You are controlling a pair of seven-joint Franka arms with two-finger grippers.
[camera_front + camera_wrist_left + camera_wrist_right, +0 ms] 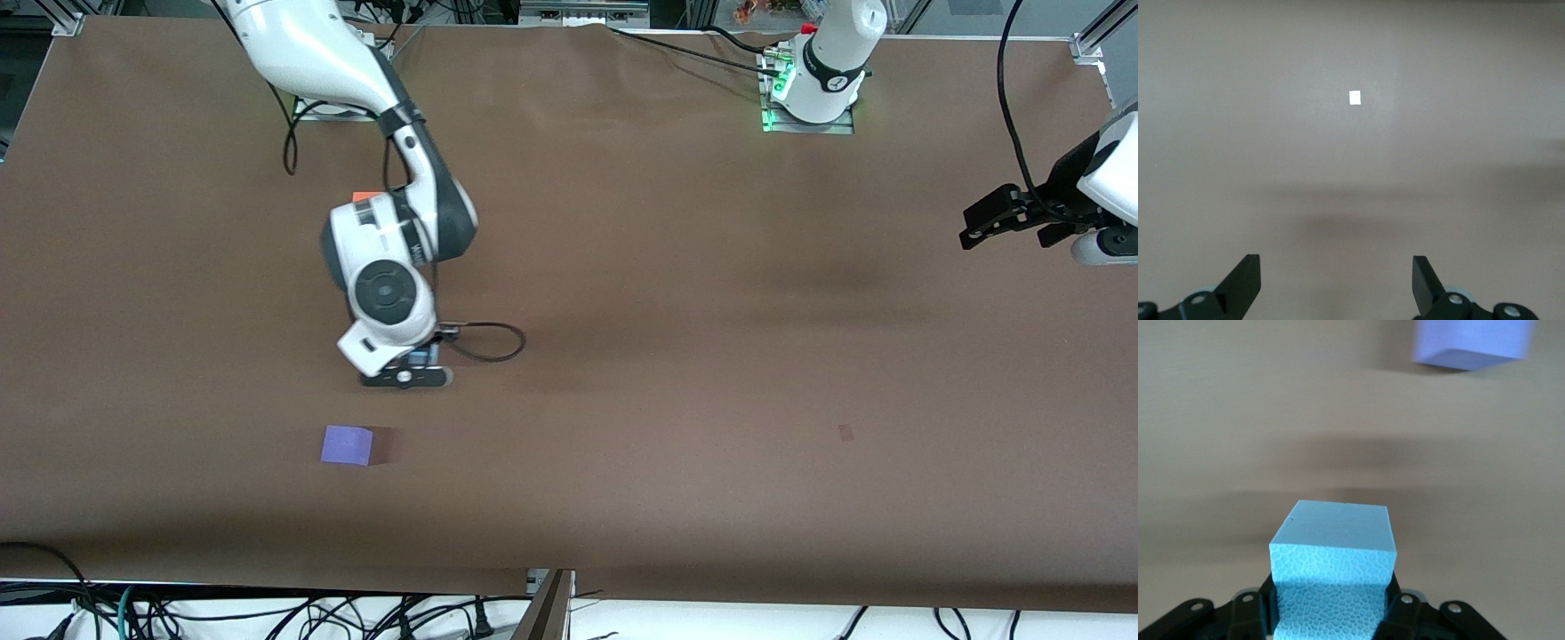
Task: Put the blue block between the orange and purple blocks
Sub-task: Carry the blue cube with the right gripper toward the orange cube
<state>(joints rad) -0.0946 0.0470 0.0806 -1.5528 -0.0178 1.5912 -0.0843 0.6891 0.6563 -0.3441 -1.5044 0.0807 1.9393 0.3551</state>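
Observation:
I will let go of the blue block, now held over the table, with my right gripper on bare table midway (354, 322) between the orange and purple blocks, in line with them.
The light blue block (1331, 550) is gripped between the fingers of my right gripper (1331, 603). In the front view the right gripper (416, 366) hangs over the table between the two other blocks, and only a sliver of the blue block (425, 354) shows under the hand. The purple block (347, 444) lies on the table nearer to the front camera; it also shows in the right wrist view (1471, 343). The orange block (364, 196) lies farther from the front camera, mostly hidden by the right arm. My left gripper (978, 227) is open and empty and waits at the left arm's end of the table; the left wrist view (1336, 283) shows it over bare table.
The brown table (676, 356) carries a small pale mark (1354, 98), faint in the front view (845, 433). A black cable (498, 342) loops from the right wrist. The arm bases stand along the table edge farthest from the front camera.

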